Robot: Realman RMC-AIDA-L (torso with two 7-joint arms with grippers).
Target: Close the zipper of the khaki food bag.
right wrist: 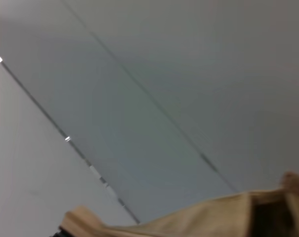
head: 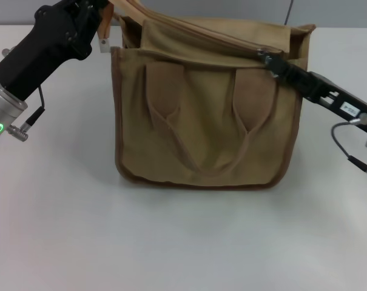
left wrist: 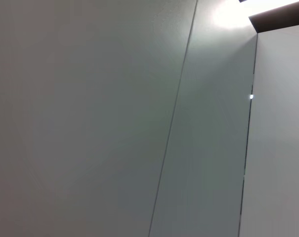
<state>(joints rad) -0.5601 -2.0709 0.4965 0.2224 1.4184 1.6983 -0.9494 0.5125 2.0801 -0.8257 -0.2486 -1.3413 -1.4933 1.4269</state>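
Next, the silver slider will slip out of my closed right gripper at the zipper's end [head: 274,48] farthest from my left gripper.
The khaki food bag [head: 201,127] stands upright on the white table, one looped handle [head: 171,115] facing me. The zipper [head: 201,33] runs along its top, and the mouth gapes dark at the left end. My left gripper [head: 104,17] is at the bag's top left corner, shut on the khaki fabric there. My right gripper [head: 270,60] reaches in from the right and is shut on the small silver slider [head: 262,55] near the zipper's right end. The right wrist view shows only a strip of the bag's khaki fabric [right wrist: 208,217] under a grey wall. The left wrist view shows only wall.
A small white tag [head: 103,43] hangs below the left gripper. The right arm's cable [head: 347,151] loops down beside the bag's right side. Bare white table [head: 171,242] lies in front of the bag. A grey wall stands behind.
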